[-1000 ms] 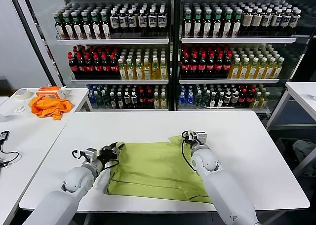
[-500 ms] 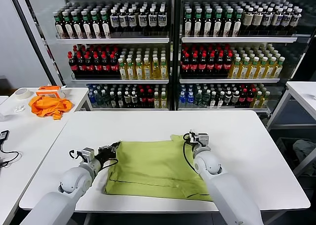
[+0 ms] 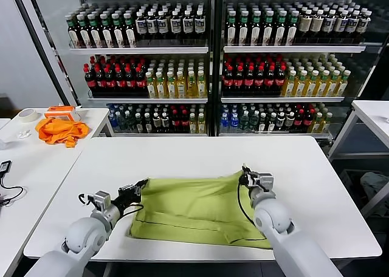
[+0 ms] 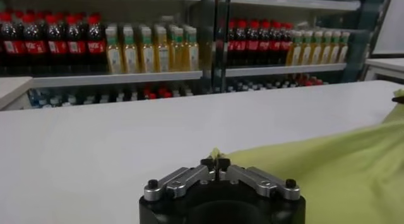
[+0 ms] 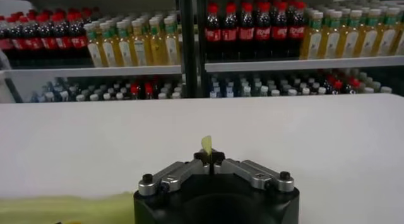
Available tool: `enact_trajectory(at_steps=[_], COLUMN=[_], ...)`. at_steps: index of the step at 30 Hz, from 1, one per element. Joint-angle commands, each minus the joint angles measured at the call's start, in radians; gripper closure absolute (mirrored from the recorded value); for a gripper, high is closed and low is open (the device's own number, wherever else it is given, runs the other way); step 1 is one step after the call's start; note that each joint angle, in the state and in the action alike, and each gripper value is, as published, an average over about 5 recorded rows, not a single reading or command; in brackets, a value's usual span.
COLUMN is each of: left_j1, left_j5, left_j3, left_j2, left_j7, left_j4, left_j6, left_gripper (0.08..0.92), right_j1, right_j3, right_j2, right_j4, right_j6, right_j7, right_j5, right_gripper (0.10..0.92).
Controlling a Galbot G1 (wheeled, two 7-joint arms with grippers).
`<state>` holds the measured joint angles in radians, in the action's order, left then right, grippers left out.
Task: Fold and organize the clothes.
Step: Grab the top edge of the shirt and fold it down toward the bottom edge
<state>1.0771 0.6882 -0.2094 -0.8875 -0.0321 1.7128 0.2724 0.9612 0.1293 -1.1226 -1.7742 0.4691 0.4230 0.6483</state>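
Observation:
Next, my right gripper lets go of the T-shirt's lifted corner near the far end of the shirt's short side, which lies under my right arm.
The lime yellow-green T-shirt (image 3: 194, 209) lies on the white table (image 3: 182, 152), its far edge lifted and stretched between my two grippers. At the shirt's far left corner my left gripper (image 3: 141, 186) is shut on the cloth; in the left wrist view the gripper (image 4: 215, 163) pinches a tip of green cloth (image 4: 328, 175). On the far right corner my right gripper (image 3: 244, 177) is shut too, and in the right wrist view a small green tip (image 5: 206, 143) sticks out above the closed gripper (image 5: 209, 158). No printed graphic shows.
An orange cloth (image 3: 59, 131), a roll of tape (image 3: 26, 115) and an orange-and-white box (image 3: 62, 111) lie on a side table at the left. Shelves of bottles (image 3: 206, 64) stand behind the table. Another white table (image 3: 374, 116) stands at the right.
Both grippers closed on the shirt's far corners, then drew apart and toward me, the right one moving right. The far edge is now pulled straighter and raised.

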Motion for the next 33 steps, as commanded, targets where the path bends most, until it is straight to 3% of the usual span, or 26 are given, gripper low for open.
enact_trajectory(at_steps=[1,10,23,29,33], left_j1=[0.148,0.162,0.217,0.233,0.233], left_j5=[0.002,-0.005,-0.013,-0.078,-0.07], left_j3=[-0.06,-0.067,-0.08,-0.082,-0.1], left_j2=[0.015,0.017,0.033,0.027,0.022], left_j7=[0.001,0.009,-0.001,0.035,0.047], left_j4=[0.104,0.118,0.139,0.164,0.176], left_j6=[-0.015,-0.025,-0.017,0.034,0.031], left_gripper=[0.916,0.916,0.916,0.916,0.871], right_j1=[0.214,0.293,0.311,0.306,0.338], right_j3=[0.06,0.079,0.098,0.103,0.117], right_j2=[0.037,0.04,0.037,0.039,0.045], right_j4=[-0.183,-0.282,-0.24,-0.223,-0.263], right_j6=[0.002,0.012,0.022,0.014,0.004], right_j7=[-0.01,0.005,-0.022,-0.052,-0.075], right_j5=[-0.028,-0.06,-0.071,-0.081,-0.106], right_gripper=[0.913,0.913,0.913,0.913,0.863])
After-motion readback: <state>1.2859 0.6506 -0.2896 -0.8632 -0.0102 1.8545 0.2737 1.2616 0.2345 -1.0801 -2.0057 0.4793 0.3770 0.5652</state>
